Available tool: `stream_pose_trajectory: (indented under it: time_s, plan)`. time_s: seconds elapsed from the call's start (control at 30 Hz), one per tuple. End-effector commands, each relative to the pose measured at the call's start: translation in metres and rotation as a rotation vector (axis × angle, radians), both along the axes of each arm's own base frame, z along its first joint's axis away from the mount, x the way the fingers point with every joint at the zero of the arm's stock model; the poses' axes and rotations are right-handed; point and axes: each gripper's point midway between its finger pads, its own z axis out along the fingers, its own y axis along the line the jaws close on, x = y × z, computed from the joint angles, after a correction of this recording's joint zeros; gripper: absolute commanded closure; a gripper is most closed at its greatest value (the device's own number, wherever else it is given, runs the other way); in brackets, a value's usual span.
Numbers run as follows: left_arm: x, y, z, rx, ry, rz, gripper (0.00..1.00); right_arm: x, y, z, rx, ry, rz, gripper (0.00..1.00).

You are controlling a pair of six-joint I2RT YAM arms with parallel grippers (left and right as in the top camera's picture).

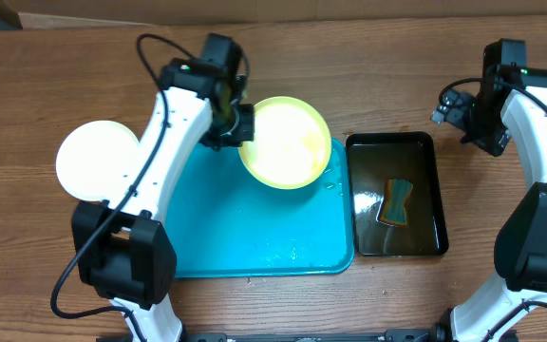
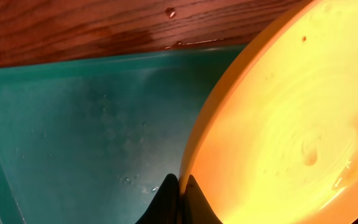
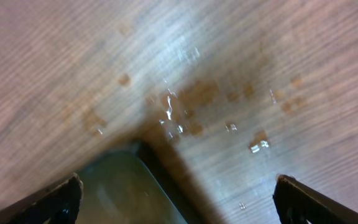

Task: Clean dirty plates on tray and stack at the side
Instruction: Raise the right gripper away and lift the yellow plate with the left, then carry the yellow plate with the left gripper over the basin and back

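Note:
Next, I set the yellow plate on top of the white plate (image 1: pixel 102 160) beside the turquoise tray and let go of it there with my left gripper.
My left gripper (image 1: pixel 236 125) is shut on the rim of the pale yellow plate (image 1: pixel 285 142) and holds it tilted over the far part of the turquoise tray (image 1: pixel 254 237). In the left wrist view the fingers (image 2: pixel 180 186) pinch the yellow plate's (image 2: pixel 291 124) edge above the wet tray (image 2: pixel 79 137). A white plate (image 1: pixel 98 160) lies on the table left of the tray. My right gripper (image 1: pixel 473 119) is open and empty, high over the table at the far right; its fingers (image 3: pixel 176 199) spread wide.
A black tray of water (image 1: pixel 397 195) with a sponge (image 1: pixel 397 202) in it stands right of the turquoise tray; its corner shows in the right wrist view (image 3: pixel 129 186). Water drops lie on the wooden table (image 3: pixel 185 106).

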Motion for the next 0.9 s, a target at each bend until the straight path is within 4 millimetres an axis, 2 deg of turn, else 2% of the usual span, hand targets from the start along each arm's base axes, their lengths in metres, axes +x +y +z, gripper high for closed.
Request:
stream_pose_trajectory:
  time_s: [0.0, 0.07, 0.17, 0.4, 0.5, 0.7, 0.87]
  plan:
    - [0.007, -0.020, 0.014, 0.064, -0.093, -0.019, 0.96, 0.007, -0.008, 0.010, 0.010, -0.047, -0.034, 0.00]
    - [0.006, -0.036, 0.015, 0.075, -0.125, -0.059, 0.96, 0.006, -0.015, 0.010, 0.038, -0.054, -0.055, 0.00]
    - [0.005, -0.058, 0.018, 0.102, -0.179, -0.108, 0.96, 0.002, -0.039, 0.011, 0.087, -0.071, -0.121, 0.00]
    - [0.004, -0.111, 0.031, 0.122, -0.332, -0.206, 0.96, -0.026, -0.114, 0.011, 0.128, -0.091, -0.314, 0.00]
    - [0.005, -0.128, 0.041, 0.181, -0.433, -0.225, 0.96, -0.037, -0.138, 0.011, 0.124, -0.098, -0.378, 0.00]
    - [-0.007, -0.163, 0.074, 0.403, -0.689, -0.328, 0.96, -0.052, -0.163, 0.011, 0.121, -0.102, -0.444, 0.00]
    - [-0.033, -0.190, 0.124, 0.693, -0.947, -0.427, 0.96, -0.054, -0.166, 0.011, 0.121, -0.103, -0.452, 0.00]
